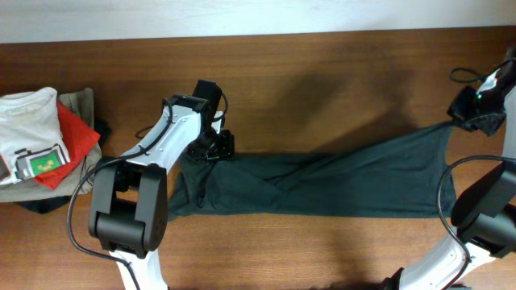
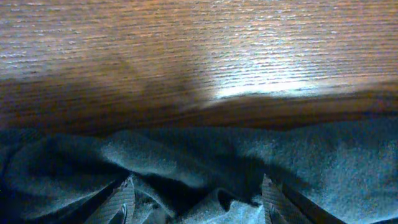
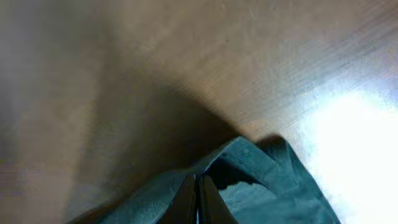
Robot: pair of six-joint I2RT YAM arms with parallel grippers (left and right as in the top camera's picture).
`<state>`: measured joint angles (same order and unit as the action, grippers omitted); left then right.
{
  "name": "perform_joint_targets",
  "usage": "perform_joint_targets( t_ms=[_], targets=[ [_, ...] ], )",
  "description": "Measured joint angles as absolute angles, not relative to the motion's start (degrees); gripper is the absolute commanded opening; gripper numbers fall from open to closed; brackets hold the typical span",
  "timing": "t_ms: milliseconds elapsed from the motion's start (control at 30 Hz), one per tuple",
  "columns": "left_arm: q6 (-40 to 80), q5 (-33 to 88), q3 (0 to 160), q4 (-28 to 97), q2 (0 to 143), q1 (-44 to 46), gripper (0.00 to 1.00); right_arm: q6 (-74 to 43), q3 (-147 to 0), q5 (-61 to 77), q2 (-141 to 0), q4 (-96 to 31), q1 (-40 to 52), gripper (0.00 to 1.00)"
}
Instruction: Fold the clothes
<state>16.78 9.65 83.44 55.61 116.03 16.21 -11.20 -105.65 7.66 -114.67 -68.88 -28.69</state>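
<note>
My right gripper will put down the top corner of the T-shirt's end, which it is pulling crooked, and take the middle of that T-shirt end (image 1: 443,173) before folding.
The dark green T-shirt (image 1: 347,181) lies stretched in a long, creased band across the wooden table (image 1: 322,89); no chest print shows. My left gripper (image 1: 214,149) is at the shirt's upper left end. In the left wrist view its fingers (image 2: 199,202) are spread wide, with bunched cloth (image 2: 336,162) lying between them. My right gripper (image 1: 476,117) is at the far right and holds the shirt's right corner pulled up. In the right wrist view its fingers (image 3: 198,199) are pressed together on the cloth's edge (image 3: 273,186).
A pile of garments sits at the left edge: a white shirt with a green patch (image 1: 32,133), a red piece (image 1: 76,137) and a khaki piece (image 1: 81,105). A black cable (image 1: 468,76) loops at the far right.
</note>
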Motion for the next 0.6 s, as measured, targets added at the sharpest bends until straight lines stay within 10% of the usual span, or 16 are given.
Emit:
perform_joint_targets(
  t_ms=[600],
  targets=[
    [16.8,9.6,83.4,55.0,116.0,16.2,0.65,-7.1,-104.1,-2.9,-114.7,-82.3,-28.7,0.04]
  ],
)
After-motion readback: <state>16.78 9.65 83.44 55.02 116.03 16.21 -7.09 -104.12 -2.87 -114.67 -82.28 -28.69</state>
